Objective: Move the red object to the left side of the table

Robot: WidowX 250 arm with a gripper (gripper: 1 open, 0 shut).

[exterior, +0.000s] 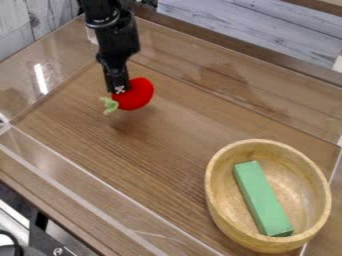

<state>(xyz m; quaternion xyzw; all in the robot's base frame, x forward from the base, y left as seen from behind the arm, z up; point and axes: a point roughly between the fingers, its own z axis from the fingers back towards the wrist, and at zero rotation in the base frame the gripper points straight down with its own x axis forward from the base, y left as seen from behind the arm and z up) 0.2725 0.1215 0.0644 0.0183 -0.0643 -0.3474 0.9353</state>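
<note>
Next, my gripper sets the red object down and lets go of it on the table's bare brown wood (118, 101) between the clear acrylic side and the bowl, nearer the acrylic side.
The red object (134, 93), a small plush toy fruit with a green leafy stem, hangs from my gripper (118, 86), just above the brown wood-grain table (160, 150) in its left part. The black gripper points straight down and its fingers are shut on the fruit's left side. The green stem sticks out to the lower left of the fruit. The fruit does not touch the tabletop.
A round light-wood bowl (227, 215) holding a green rectangular block (263, 198) sits at the front right. Low clear acrylic walls (60, 165) edge the table along the front and left. A clear acrylic piece stands at the far left corner, mostly hidden behind the gripper.
</note>
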